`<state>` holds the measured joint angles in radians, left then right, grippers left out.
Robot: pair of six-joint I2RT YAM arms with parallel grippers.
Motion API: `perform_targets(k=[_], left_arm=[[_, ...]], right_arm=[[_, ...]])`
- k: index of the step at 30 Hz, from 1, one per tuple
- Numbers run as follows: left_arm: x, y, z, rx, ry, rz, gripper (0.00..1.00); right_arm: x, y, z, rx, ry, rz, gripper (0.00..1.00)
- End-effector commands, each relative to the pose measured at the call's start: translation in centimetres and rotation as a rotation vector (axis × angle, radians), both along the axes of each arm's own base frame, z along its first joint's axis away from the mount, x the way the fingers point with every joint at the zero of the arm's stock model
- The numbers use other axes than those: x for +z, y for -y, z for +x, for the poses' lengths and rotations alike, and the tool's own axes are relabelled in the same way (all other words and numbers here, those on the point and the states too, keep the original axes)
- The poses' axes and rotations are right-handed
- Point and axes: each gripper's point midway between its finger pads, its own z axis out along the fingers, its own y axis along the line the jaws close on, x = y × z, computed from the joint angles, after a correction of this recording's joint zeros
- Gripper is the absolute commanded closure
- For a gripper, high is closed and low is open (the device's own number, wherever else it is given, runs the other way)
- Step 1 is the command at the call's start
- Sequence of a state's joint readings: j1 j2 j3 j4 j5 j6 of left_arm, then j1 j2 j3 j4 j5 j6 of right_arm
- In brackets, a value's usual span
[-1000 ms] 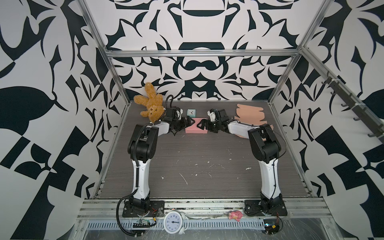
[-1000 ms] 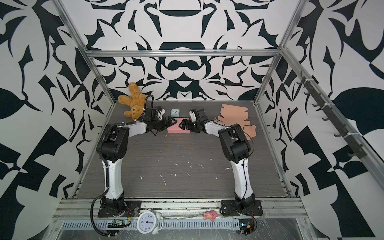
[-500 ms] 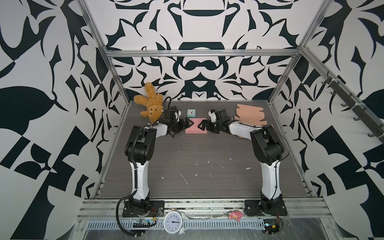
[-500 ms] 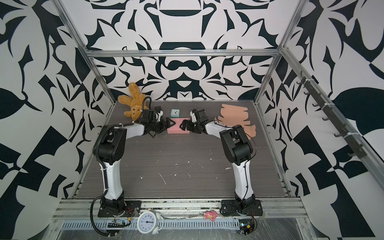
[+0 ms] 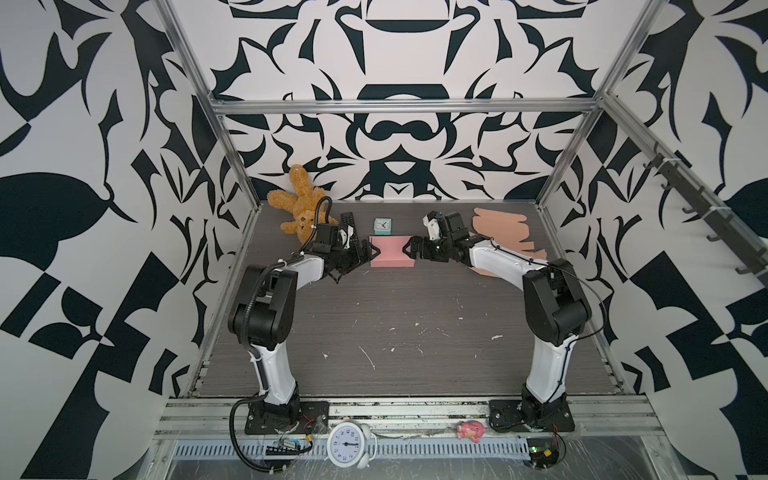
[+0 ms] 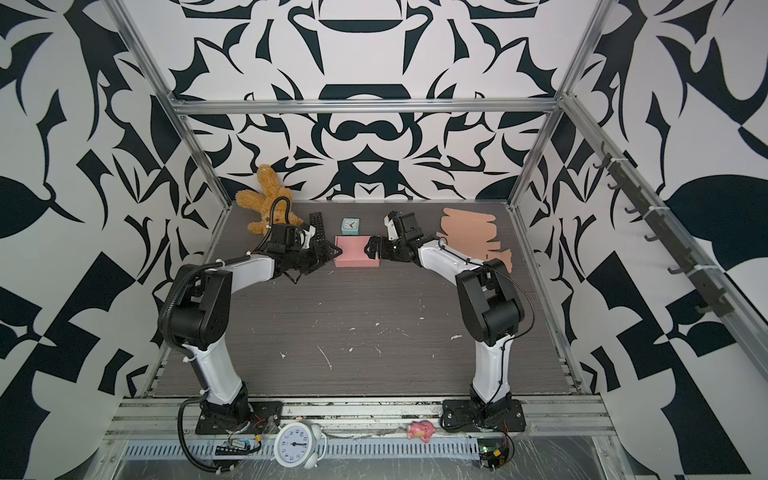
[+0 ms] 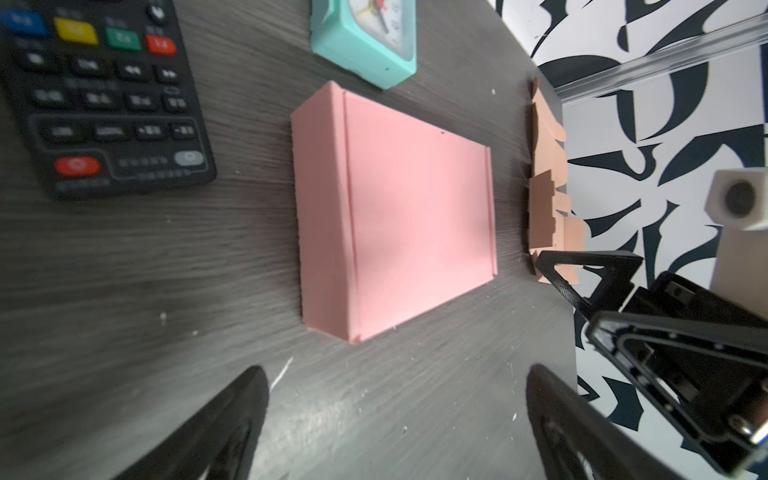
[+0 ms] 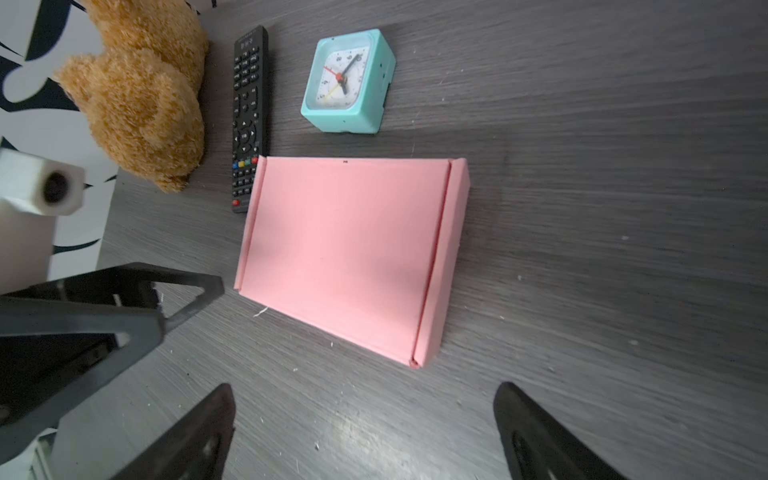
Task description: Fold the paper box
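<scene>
I move my right gripper to the flat tan cardboard blank next and close on the blank's side flap (image 5: 474, 270) facing the pink paper box.
The pink paper box (image 5: 392, 252) lies flat and closed at the far middle of the table, also seen in the other top view (image 6: 356, 253). My left gripper (image 5: 371, 252) faces its left end, and my right gripper (image 5: 410, 251) faces its right end. Both are open and hold nothing. In the left wrist view the box (image 7: 395, 212) lies ahead of the wide-apart left gripper (image 7: 397, 370), with bare table between. The right wrist view shows the same gap between the box (image 8: 349, 253) and the right gripper (image 8: 365, 387).
A teal clock sits just behind the box, with a black remote (image 5: 348, 224) and a brown teddy (image 5: 382, 225) bear (image 5: 301, 208) off to its left. Flat tan cardboard blanks (image 5: 500, 226) lie at the far right. A white alarm clock (image 5: 347, 444) and a pink toy (image 5: 471, 430) rest on the front rail.
Both arms have moved outward and toward the front at the elbows, drawing the open grippers up and apart above the box's ends. The box has stayed where it was.
</scene>
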<state>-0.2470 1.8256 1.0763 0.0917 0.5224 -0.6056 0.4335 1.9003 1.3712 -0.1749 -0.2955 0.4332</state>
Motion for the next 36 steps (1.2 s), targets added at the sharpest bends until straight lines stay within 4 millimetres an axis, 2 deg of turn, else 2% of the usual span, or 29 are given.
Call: perform_targets(k=[1,5,8,15,19,24,30,36], left_arm=[[2.0,0.0,-1.7,-0.015,0.012,-0.039,0.01],[3.1,0.6,-4.4,-0.042,0.007,-0.097,0.02],[3.2,1.0,-6.5,-0.065,0.002,-0.102,0.02],[4.0,1.1,-10.7,-0.101,0.006,-0.089,0.02],[3.4,1.2,-12.7,-0.124,0.001,-0.042,0.02],[3.5,2.1,-13.9,-0.16,0.006,-0.036,0.02],[3.2,3.1,-14.7,-0.189,0.009,-0.016,0.02],[2.8,4.0,-15.2,-0.216,0.002,-0.025,0.02]], right_arm=[[0.9,2.8,-1.1,-0.008,0.031,-0.161,0.0],[1.2,5.4,-1.7,-0.002,0.036,-0.31,0.0],[1.1,7.4,-1.5,-0.012,0.026,-0.42,0.01],[-0.1,12.4,-0.2,-0.078,-0.006,-0.682,0.02],[-0.8,13.9,0.9,-0.094,-0.025,-0.776,0.03],[-2.3,15.3,2.5,-0.118,-0.054,-0.832,0.05],[-4.3,16.5,4.3,-0.142,-0.078,-0.871,0.14],[-5.5,17.0,5.1,-0.157,-0.087,-0.876,0.32]])
